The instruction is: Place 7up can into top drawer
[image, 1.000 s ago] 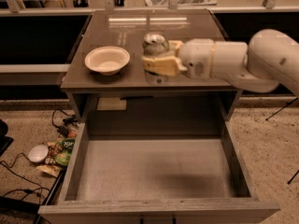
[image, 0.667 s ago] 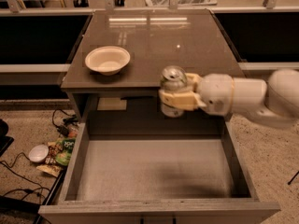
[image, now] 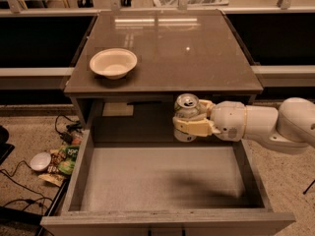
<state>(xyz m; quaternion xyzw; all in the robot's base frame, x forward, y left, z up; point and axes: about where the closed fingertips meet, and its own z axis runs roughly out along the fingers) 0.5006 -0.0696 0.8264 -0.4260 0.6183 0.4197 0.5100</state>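
Observation:
Next, my gripper sets the 7up can down on the drawer's bare bottom [image: 138,174], off its middle toward the snack packets.
My gripper [image: 189,122] is shut on the 7up can [image: 186,108], a small can with a silver top. It holds the can upright in the air, just in front of the cabinet top's front edge and above the back of the top drawer [image: 162,178]. The drawer is pulled fully out, a wide shallow grey box with a flat bare bottom and a thick front panel. The can's label is mostly hidden by the fingers. My white arm reaches in from the right.
A cream bowl [image: 113,62] sits on the brown cabinet top [image: 197,53], at its left. Snack packets, a small white dish and cables [image: 54,159] lie on the floor left of the drawer. Dark shelving runs along both sides.
My gripper has carried the can from the cabinet top forward and down, off the front edge, to above the back of the open drawer. The bowl has not moved.

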